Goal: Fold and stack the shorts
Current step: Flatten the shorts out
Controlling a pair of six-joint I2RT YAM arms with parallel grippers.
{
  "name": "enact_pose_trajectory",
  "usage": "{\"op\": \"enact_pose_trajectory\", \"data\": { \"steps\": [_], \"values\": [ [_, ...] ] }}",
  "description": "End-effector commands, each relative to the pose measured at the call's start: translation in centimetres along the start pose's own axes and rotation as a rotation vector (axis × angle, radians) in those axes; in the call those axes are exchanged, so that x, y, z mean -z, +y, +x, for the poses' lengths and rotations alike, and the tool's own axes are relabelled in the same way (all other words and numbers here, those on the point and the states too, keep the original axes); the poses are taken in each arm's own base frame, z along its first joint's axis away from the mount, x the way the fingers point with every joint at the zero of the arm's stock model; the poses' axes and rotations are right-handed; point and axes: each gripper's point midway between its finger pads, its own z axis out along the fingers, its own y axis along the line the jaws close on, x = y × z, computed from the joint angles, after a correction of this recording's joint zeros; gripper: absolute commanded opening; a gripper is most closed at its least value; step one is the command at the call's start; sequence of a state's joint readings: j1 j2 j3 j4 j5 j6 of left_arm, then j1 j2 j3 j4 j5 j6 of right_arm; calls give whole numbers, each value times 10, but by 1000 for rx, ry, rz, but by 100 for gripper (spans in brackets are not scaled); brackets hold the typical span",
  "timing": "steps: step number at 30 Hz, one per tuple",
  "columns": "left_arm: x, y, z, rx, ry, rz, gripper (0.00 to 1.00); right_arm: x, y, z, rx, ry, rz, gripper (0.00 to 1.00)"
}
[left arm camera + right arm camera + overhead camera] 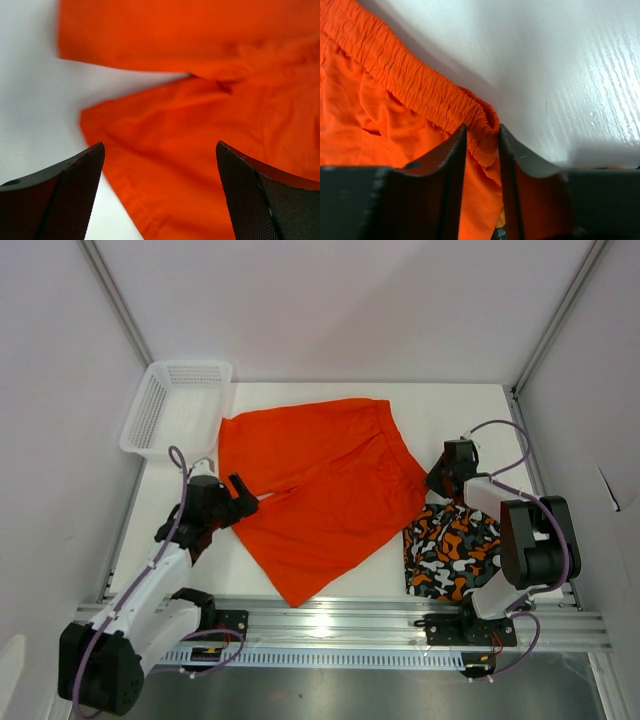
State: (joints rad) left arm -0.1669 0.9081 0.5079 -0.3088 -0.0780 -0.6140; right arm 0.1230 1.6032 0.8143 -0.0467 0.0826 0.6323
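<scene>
My left gripper should next close on the orange shorts at the near leg's hem corner (pixel 293 603) beside the metal rail.
The plain orange shorts (pixel 320 480) lie spread flat across the middle of the white table. The patterned shorts (pixel 452 552) lie folded at the near right, partly under my right arm. My right gripper (pixel 436 480) is shut on the orange shorts' waistband corner (pixel 482 127) at their right edge; the elastic band bunches between its fingers. My left gripper (pixel 243 502) is open at the shorts' left side, where the two legs part. Its fingers straddle the near leg's hem (pixel 125 165) without touching it.
A white mesh basket (pixel 175 408) stands at the back left, on the table's corner. Grey walls and metal frame posts close in the back and sides. A metal rail (pixel 330 625) runs along the near edge.
</scene>
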Motion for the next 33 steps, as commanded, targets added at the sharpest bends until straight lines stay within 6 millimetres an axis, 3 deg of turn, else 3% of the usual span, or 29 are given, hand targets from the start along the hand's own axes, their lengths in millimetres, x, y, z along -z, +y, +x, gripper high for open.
{"op": "enact_pose_trajectory", "data": {
  "steps": [1, 5, 9, 10, 13, 16, 18, 21, 26, 28, 33],
  "values": [
    [19, -30, 14, -35, 15, 72, 93, -3, 7, -6, -9, -21, -52, 35],
    [40, -60, 50, -99, 82, 165, 93, -6, 3, -2, -28, -3, -65, 38],
    [53, -75, 74, -232, 108, 159, 92, -10, 1, -1, -31, 1, -59, 44],
    [55, -79, 92, -295, 148, 155, 91, -10, 1, -2, -32, 1, -60, 44],
    [68, -97, 105, -401, 163, 174, 91, -10, 5, 2, -31, 22, -79, 45],
    [76, -108, 127, -532, 189, 203, 90, -10, 6, 1, -34, 19, -80, 31],
    [82, -116, 143, -623, 210, 234, 88, -10, 5, 1, -38, 19, -75, 14],
    [86, -120, 163, -744, 231, 231, 87, -11, 2, -2, -46, 12, -63, 0],
    [96, -125, 193, -945, 225, 249, 85, -20, -3, -11, -85, 3, -18, 0],
    [96, -129, 204, -999, 240, 266, 84, -23, 1, -26, -97, -9, -15, 0],
    [96, -139, 213, -1061, 253, 279, 81, -36, 2, -43, -130, -12, 14, 0]
  ]
}}
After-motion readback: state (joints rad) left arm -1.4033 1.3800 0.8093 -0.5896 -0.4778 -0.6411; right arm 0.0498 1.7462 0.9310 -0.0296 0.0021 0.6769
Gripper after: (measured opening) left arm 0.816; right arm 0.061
